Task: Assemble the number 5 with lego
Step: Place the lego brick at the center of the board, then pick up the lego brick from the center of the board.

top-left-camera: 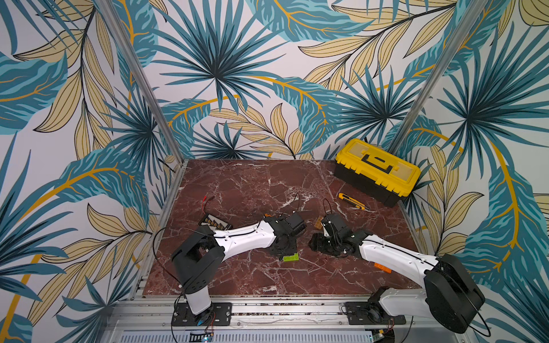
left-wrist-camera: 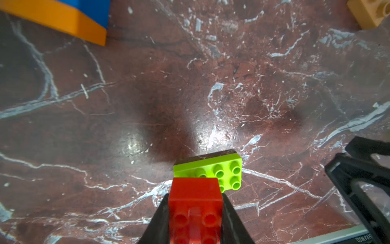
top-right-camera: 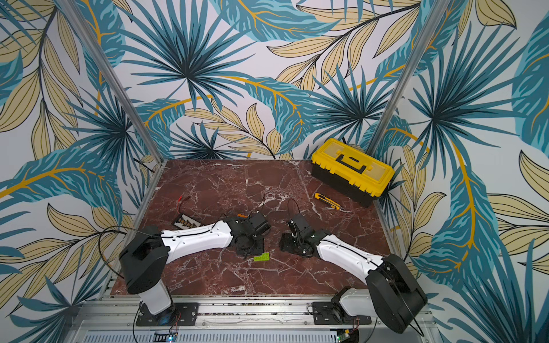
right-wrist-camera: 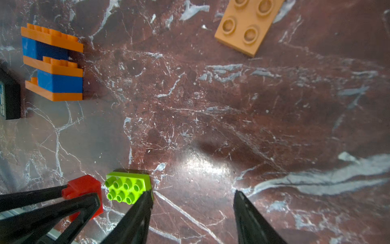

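Observation:
I need to let go of the red lego brick with my left gripper at the lime-green brick's far corner (top-left-camera: 298, 249) (left-wrist-camera: 243, 149), toward the tan brick.
My left gripper (left-wrist-camera: 195, 197) is shut on a red lego brick (left-wrist-camera: 195, 213), held just above the marble table. A lime-green brick (left-wrist-camera: 221, 171) lies flat on the table right beyond it, studs up, and shows in both top views (top-left-camera: 291, 258) (top-right-camera: 262, 257). My right gripper (right-wrist-camera: 192, 193) stands open with nothing between its fingers; both fingertips are to the right of the lime brick, clear of it. A stack of orange and blue bricks (right-wrist-camera: 52, 63) lies further off. A tan brick (right-wrist-camera: 247, 25) lies apart from it.
A yellow toolbox (top-left-camera: 377, 170) stands at the back right with a utility knife (top-left-camera: 352, 201) in front of it. A black board with yellow parts (top-left-camera: 214, 222) and red wires (top-left-camera: 208, 199) lie at the left. An orange brick (top-left-camera: 382, 267) lies beside the right arm.

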